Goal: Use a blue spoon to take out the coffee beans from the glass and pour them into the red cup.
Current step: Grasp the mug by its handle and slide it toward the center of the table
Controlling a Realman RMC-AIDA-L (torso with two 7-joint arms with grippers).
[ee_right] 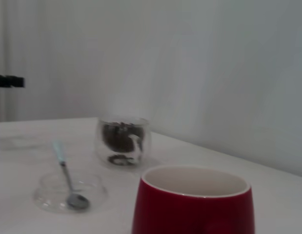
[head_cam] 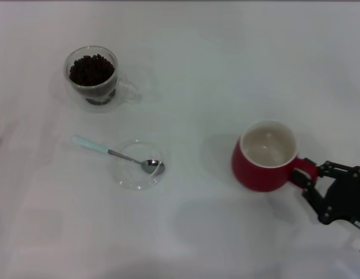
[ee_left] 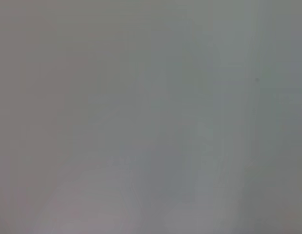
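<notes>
The robot's left gripper will next move to the blue spoon and close on the middle of its pale handle (head_cam: 91, 145), outside the clear saucer.
The glass (head_cam: 92, 75) stands at the far left, filled with dark coffee beans (head_cam: 91, 70), its handle pointing right. The blue spoon (head_cam: 118, 154) lies nearer, its metal bowl resting in a flat clear saucer (head_cam: 139, 165) and its pale handle sticking out to the left. The red cup (head_cam: 264, 156) stands upright on the right with a bare cream inside. My right gripper (head_cam: 310, 176) is at the cup's loop handle (head_cam: 305, 167). The right wrist view shows the red cup (ee_right: 192, 202) close up, with the glass (ee_right: 122, 141) and the spoon (ee_right: 67, 175) beyond it. My left gripper is just in view at the left edge of the right wrist view.
Everything sits on a plain white table (head_cam: 214, 75). The left wrist view shows only a blank grey surface. A pale wall rises behind the table in the right wrist view.
</notes>
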